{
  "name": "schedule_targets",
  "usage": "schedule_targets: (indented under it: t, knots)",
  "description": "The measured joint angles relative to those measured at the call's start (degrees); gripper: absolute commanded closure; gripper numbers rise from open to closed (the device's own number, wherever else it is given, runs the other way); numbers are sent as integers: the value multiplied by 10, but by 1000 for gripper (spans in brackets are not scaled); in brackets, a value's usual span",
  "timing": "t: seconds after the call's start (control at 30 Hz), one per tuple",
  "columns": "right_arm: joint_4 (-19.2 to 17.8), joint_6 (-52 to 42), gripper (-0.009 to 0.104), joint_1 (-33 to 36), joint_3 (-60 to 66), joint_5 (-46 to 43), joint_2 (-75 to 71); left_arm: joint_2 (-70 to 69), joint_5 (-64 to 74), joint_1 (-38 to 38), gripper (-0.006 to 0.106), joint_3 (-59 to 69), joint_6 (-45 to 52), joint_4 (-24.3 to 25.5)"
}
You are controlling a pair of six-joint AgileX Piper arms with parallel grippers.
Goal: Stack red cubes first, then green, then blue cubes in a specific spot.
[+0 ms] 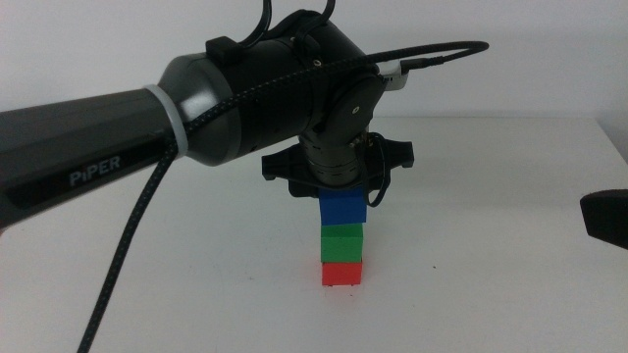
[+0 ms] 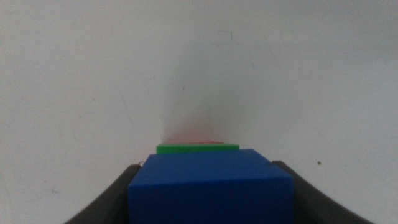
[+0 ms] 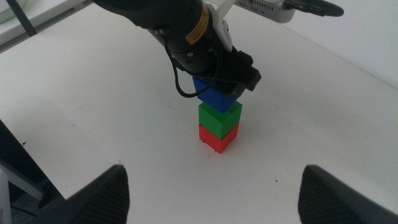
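Observation:
Next, I place the blue cube on top of the green cube (image 1: 341, 222) (image 2: 198, 149) with my left gripper.
A red cube (image 1: 341, 274) stands on the white table with a green cube (image 1: 341, 241) on top of it. A blue cube (image 1: 342, 208) is held just above the green one, not yet making a three-cube stack. My left gripper (image 1: 343, 192) comes down from above and is shut on the blue cube (image 2: 210, 190). Its jaws press both sides of that cube. The stack also shows in the right wrist view: red (image 3: 217, 138), green (image 3: 219, 118). The marked spot is hidden under the stack. My right gripper (image 1: 604, 216) waits open at the right edge.
The left arm's large grey body (image 1: 118, 137) and its braided cable (image 1: 128, 245) cross the left half of the middle view. The white table (image 1: 491, 275) spreads around the stack. A tiny dark speck (image 1: 435, 267) lies right of the stack.

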Motion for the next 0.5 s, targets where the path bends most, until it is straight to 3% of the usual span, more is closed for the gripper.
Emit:
schedule_targets:
  t: [0.5]
  knots:
    - [0, 0, 2, 0, 0, 0, 0, 21, 8, 0, 102, -3, -14, 0]
